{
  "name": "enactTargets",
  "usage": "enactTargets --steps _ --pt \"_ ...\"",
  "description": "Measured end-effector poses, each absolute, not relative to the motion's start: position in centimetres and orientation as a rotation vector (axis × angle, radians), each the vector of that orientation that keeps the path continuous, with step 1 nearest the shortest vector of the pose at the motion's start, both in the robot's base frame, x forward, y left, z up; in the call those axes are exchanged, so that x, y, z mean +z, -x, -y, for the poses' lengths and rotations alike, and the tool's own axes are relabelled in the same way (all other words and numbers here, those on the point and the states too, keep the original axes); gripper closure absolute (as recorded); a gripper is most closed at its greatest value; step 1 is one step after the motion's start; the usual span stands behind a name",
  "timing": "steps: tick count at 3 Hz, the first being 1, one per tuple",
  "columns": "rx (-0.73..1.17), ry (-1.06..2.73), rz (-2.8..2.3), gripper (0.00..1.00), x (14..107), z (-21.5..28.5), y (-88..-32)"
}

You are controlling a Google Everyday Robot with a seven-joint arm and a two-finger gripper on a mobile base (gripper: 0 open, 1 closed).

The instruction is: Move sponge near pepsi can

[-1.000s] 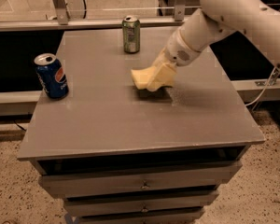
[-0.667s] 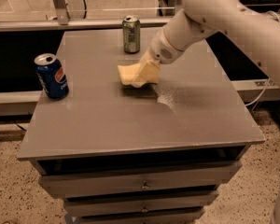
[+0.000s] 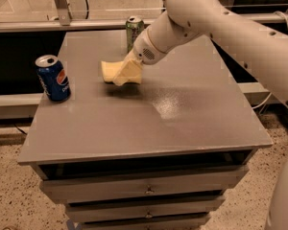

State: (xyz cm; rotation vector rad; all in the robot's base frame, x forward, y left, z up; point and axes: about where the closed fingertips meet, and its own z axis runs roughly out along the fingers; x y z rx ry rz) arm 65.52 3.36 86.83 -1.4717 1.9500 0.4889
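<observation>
Next, I let go of the pale-yellow sponge with my gripper on the grey cabinet top (image 3: 91, 83), beside the inner side of the blue pepsi can.
The blue pepsi can (image 3: 53, 79) stands upright near the left edge of the grey cabinet top (image 3: 182, 123). My gripper (image 3: 126, 74), at the end of the white arm (image 3: 192, 18), is shut on the pale-yellow sponge (image 3: 107, 70). It holds the sponge just above the top, left of centre, with a shadow under it. The sponge is about a can's height to the right of the pepsi can and does not touch it. My pale yellow fingers (image 3: 131, 70) cover the sponge's right part.
A green-silver can (image 3: 134, 30) stands at the back of the top, just behind my wrist. Drawers sit below the front edge. A metal rail runs behind the cabinet, with speckled floor around it.
My gripper has carried the sponge leftward across the top, from right of centre towards the pepsi can. Both cans have stayed in place.
</observation>
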Motion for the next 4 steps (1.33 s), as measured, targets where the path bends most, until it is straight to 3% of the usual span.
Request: enactTargets --steps 3,4 --pt "0.562 1.425 -1.915 1.00 85.1 -10.2 -64.9" --pt "0.580 1.429 -1.905 0.83 85.1 -11.3 -64.5"
